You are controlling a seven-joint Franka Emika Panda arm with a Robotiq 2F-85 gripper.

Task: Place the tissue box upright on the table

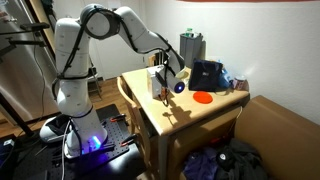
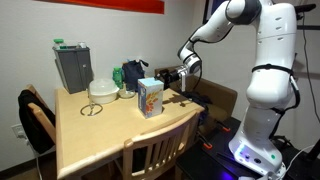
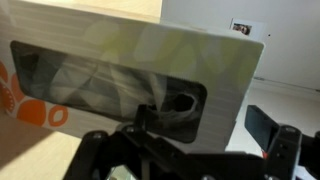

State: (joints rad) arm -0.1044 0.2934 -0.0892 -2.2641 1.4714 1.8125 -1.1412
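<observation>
My gripper is to close on the tissue box's short end (image 1: 161, 95) (image 3: 221, 106), with one finger in the dark oval opening and the other outside.
The tissue box (image 2: 150, 98) stands upright on the light wooden table (image 2: 100, 135) near its edge; it is pale with an orange-tan printed face. It also shows in an exterior view (image 1: 158, 82) and fills the upper part of the wrist view (image 3: 130, 60), where its dark oval opening faces the camera. My gripper (image 2: 174, 74) hovers just beside the box's upper part, also seen in an exterior view (image 1: 171, 80). In the wrist view my gripper (image 3: 200, 125) has its fingers spread apart, and the right finger stands clear of the box's edge.
A tall grey container (image 2: 73, 67), a white bowl (image 2: 103, 89) and a dark blue bag (image 2: 133, 75) stand at the back of the table. An orange disc (image 1: 202, 97) lies near the bag. A wooden chair (image 2: 150, 155) and a brown couch (image 1: 285, 125) flank the table.
</observation>
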